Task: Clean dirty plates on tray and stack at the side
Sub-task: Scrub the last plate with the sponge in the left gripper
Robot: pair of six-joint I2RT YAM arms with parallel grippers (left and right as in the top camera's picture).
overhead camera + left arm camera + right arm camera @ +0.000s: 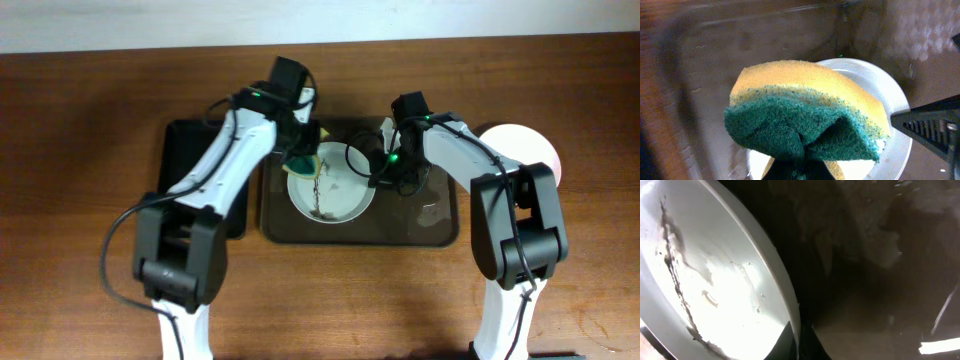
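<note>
Next, my right gripper lets go of the smeared white plate on the middle of the brown tray point(369, 191), nearer the pale wet patch. The plate now lies on that tray.
A white plate point(335, 195) with a dark smear down its middle lies on the dark brown tray point(420, 228). My left gripper point(303, 152) is shut on a yellow and green sponge point(805, 115), held at the plate's upper left edge. The plate shows behind the sponge in the left wrist view point(885, 95). My right gripper point(380, 172) is shut on the plate's right rim point(790, 305); the smeared plate point(705, 280) fills the left of the right wrist view. Another white plate point(530, 150) lies on the table to the right of the tray.
A smaller black tray point(185, 160) lies left of the brown tray, under my left arm. A pale wet patch point(432, 211) marks the brown tray's right part. Bare wooden table point(80, 200) surrounds the trays.
</note>
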